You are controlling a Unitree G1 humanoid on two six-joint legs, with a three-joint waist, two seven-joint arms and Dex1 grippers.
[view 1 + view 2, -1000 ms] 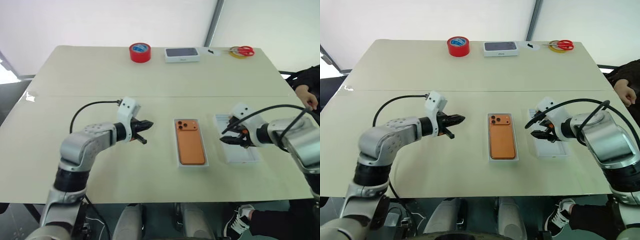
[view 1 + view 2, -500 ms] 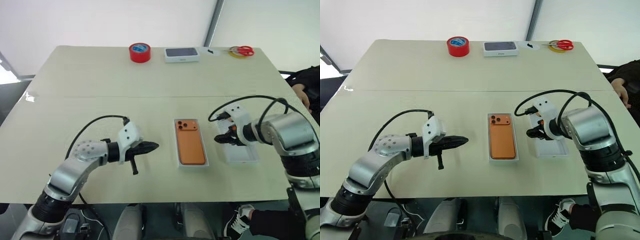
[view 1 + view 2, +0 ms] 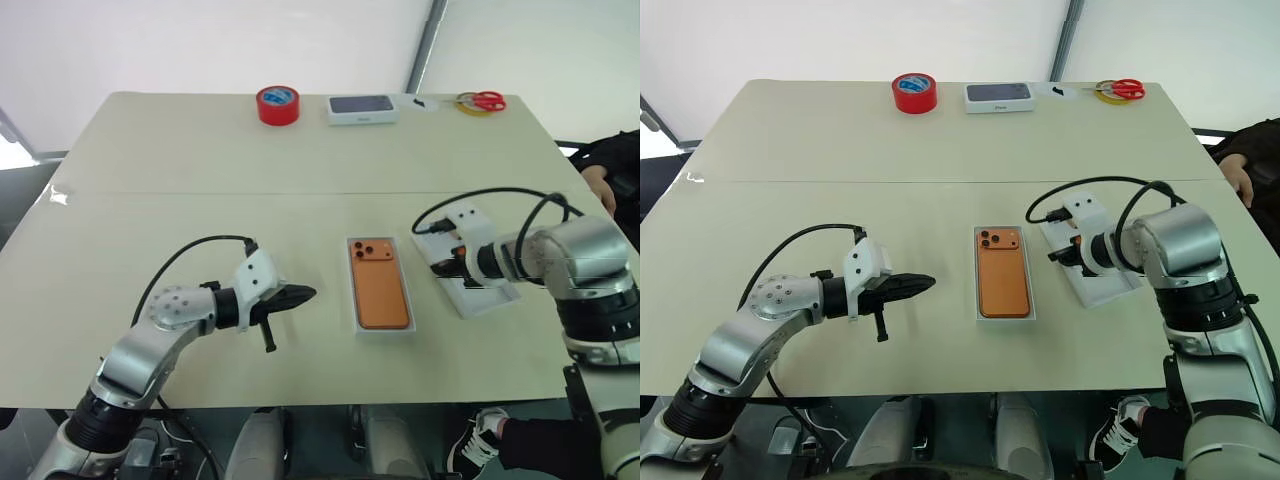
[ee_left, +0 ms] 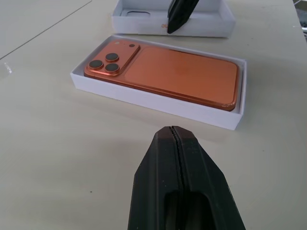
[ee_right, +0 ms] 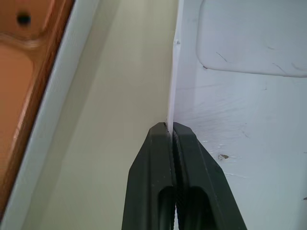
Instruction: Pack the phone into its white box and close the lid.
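My right gripper has the lid by its edge, beside the box with the orange phone point(image 3: 360, 270). It will next turn the lid over and let go of it, leaving it crooked over the phone, overhanging the box edge facing my left gripper.
The orange phone point(image 3: 380, 285) lies camera side up inside the white box point(image 4: 158, 103) at the table's middle. Just right of it the lid point(image 3: 490, 298) rests inside up and askew on the table. My right gripper point(image 3: 447, 268) is shut on the lid's thin wall point(image 5: 173, 72) on the side facing the box, about midway along. My left gripper point(image 3: 305, 293) hovers left of the box, shut and empty, its tip point(image 4: 172, 132) aimed at the box's long side.
Along the far edge stand a red tape roll point(image 3: 278, 104), a white box with a dark top point(image 3: 362, 108) and red-handled scissors point(image 3: 483, 101). A person's hand point(image 3: 600, 185) rests at the right edge of the table.
My right gripper has shut on the lid's wall and the lid has swung askew. The left arm drew back a little early on, then stayed still.
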